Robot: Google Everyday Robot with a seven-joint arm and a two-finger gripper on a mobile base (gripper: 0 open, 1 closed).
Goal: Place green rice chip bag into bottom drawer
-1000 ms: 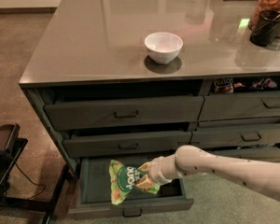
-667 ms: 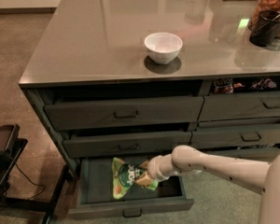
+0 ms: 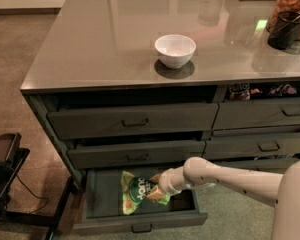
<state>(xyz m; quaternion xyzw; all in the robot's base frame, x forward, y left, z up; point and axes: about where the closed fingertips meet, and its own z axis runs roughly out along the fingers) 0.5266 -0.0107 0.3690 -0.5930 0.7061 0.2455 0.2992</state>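
Observation:
My gripper needs to let go of the green rice chip bag on the open bottom drawer's dark bottom, straight (image 3: 142, 190) behind its handle.
The green rice chip bag (image 3: 134, 192) is held in my gripper above the open bottom drawer (image 3: 140, 223)'s dark floor, near the middle. It is bright green with a dark round logo and pale chip pictures. My gripper (image 3: 156, 190) is at the end of the white arm that reaches in from the right, low inside the drawer, holding the bag's right edge. The arm's wrist hides the bag's right part.
A white bowl (image 3: 175, 50) stands on the grey counter top (image 3: 115, 39). Two closed drawers (image 3: 135, 120) sit above the open one. Jars (image 3: 289, 14) stand at the counter's back right. A black stand (image 3: 5, 164) with cables is on the floor at left.
The bag has moved down a little with my shut gripper. The arm has pushed in to the left with it.

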